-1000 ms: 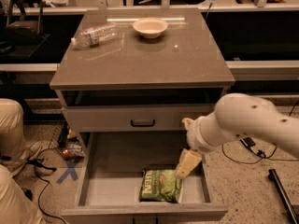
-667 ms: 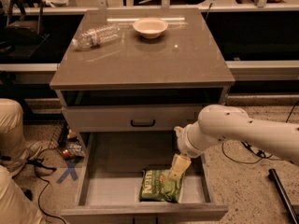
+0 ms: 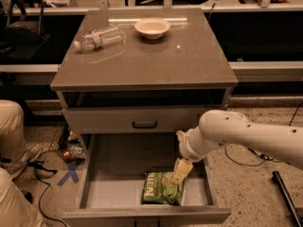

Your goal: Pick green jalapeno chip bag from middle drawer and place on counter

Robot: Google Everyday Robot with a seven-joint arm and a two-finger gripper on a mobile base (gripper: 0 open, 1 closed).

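Observation:
I will next grip the green jalapeno chip bag with my gripper at the bag's middle [image 3: 167, 183], toward the bag's back edge.
The green jalapeno chip bag [image 3: 158, 190] lies flat on the floor of the open middle drawer [image 3: 111, 195], right of centre and near the front wall. My gripper [image 3: 181, 172] hangs from the white arm that reaches in from the right. It is inside the drawer, just above the bag's upper right corner and overlapping it in this view. I cannot tell whether it touches the bag. The counter [image 3: 161, 60] is the grey-brown top of the cabinet, above the drawers.
A clear water bottle [image 3: 98, 38] lies on the counter's back left and a pale bowl [image 3: 152, 27] stands at its back centre. The shallower drawer front with a black handle [image 3: 145, 125] is closed. A person's legs [image 3: 12, 126], cables and a blue X mark [image 3: 70, 174] are on the floor to the left.
My arm and gripper have moved left and a little lower into the drawer, ending over the bag's upper right corner. The bag has not moved.

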